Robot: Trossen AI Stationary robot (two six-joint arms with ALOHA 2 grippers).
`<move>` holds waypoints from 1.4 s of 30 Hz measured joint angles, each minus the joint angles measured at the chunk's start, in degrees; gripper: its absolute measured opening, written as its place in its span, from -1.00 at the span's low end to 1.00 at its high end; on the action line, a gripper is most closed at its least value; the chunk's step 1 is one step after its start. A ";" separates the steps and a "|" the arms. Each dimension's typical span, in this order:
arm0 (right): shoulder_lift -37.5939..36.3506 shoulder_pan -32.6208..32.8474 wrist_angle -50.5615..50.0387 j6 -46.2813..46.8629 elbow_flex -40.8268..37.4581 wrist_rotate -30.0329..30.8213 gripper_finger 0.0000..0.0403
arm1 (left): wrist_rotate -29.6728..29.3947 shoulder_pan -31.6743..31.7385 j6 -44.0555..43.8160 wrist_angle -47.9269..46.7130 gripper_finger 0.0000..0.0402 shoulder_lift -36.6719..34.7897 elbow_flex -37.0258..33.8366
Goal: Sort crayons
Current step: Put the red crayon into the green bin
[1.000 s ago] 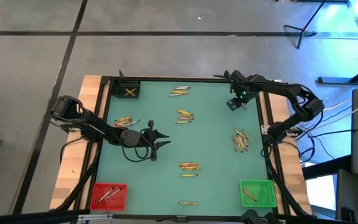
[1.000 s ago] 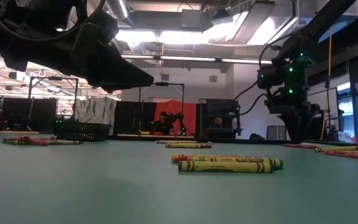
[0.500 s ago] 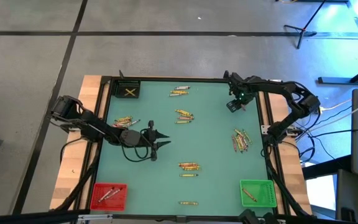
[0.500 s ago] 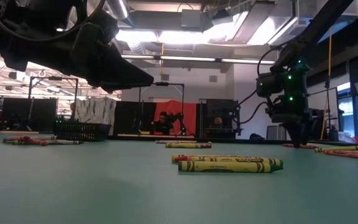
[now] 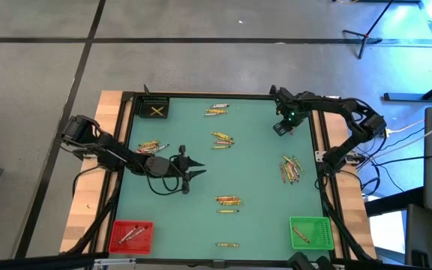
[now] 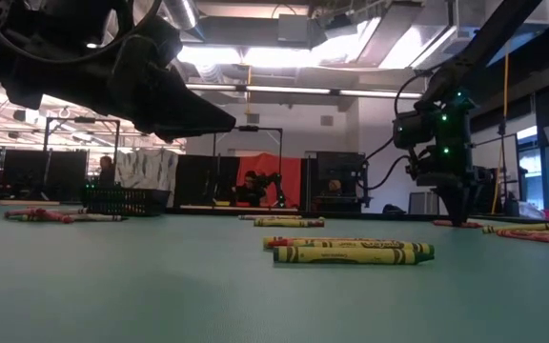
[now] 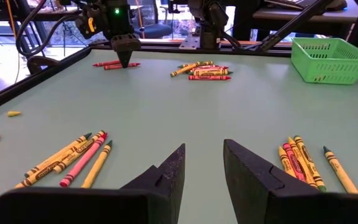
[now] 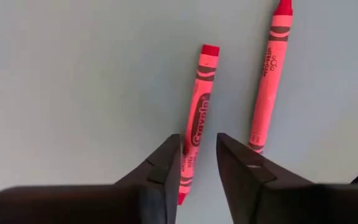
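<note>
Next, my right gripper moves over, lines up and closes around the crayon's printed middle (image 8: pixel 200 118), because the red crayon lies at a slant with its near end between the fingers, close beside one finger.
Crayons lie on the green table in several small groups (image 5: pixel 222 139) (image 5: pixel 289 169) (image 5: pixel 229 200). My right gripper (image 5: pixel 280 129) points straight down at the far right of the table, its tips at the surface (image 6: pixel 460 221). It is open, with its fingers on either side of a red crayon (image 8: pixel 202 93). A second red crayon (image 8: pixel 269 81) lies beside the first. My left gripper (image 5: pixel 198 169) is open and empty, held level above the table's left middle; it also shows in the left wrist view (image 7: pixel 202 149). My right gripper comes from above, pointing down, its fingers (image 8: pixel 166 168) across the red crayon's near end (image 8: pixel 191 158). The crayon lies flat on the table. I cannot tell whether the fingers touch it.
A red bin (image 5: pixel 131 236) at the near left and a green bin (image 5: pixel 310 232) at the near right each hold crayons. A black bin (image 5: pixel 154 109) stands at the far left. More crayons (image 5: pixel 150 145) lie near my left gripper and at the near edge (image 5: pixel 227 244).
My right gripper has gone down to the table surface over the two red crayons. The crayons have kept still.
</note>
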 joint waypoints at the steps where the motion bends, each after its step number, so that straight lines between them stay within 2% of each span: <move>1: 0.01 0.00 0.02 -0.07 0.00 -0.51 -0.53 | 0.00 0.00 0.02 -0.01 -0.53 0.00 0.00; 10: -0.17 -0.03 0.18 -2.80 0.10 -6.38 -0.95 | 0.00 0.00 0.02 -0.02 -0.53 0.00 0.00; 14: -0.22 -0.02 1.09 -3.11 0.15 -9.67 -0.94 | 0.00 0.00 0.02 -0.02 -0.53 0.00 0.00; 21: -0.35 1.16 1.00 -3.27 0.15 -9.17 -0.98 | 0.00 0.00 0.02 0.00 -0.53 0.00 0.00; 26: -0.33 3.38 1.86 -1.30 0.07 -8.81 -0.84 | -0.01 0.00 0.02 0.00 -0.53 0.00 0.00; 34: 0.00 7.51 5.92 -1.35 -0.04 -9.33 -0.41 | -0.02 0.00 0.02 0.00 -0.53 0.00 0.00; 38: 1.69 9.01 7.93 -1.10 0.07 -8.98 -0.38 | -0.02 0.00 0.02 0.00 -0.53 0.00 0.00; 42: 3.96 9.52 7.76 -1.05 0.28 -7.86 -0.48 | -0.02 0.00 0.00 0.00 -0.53 0.00 0.00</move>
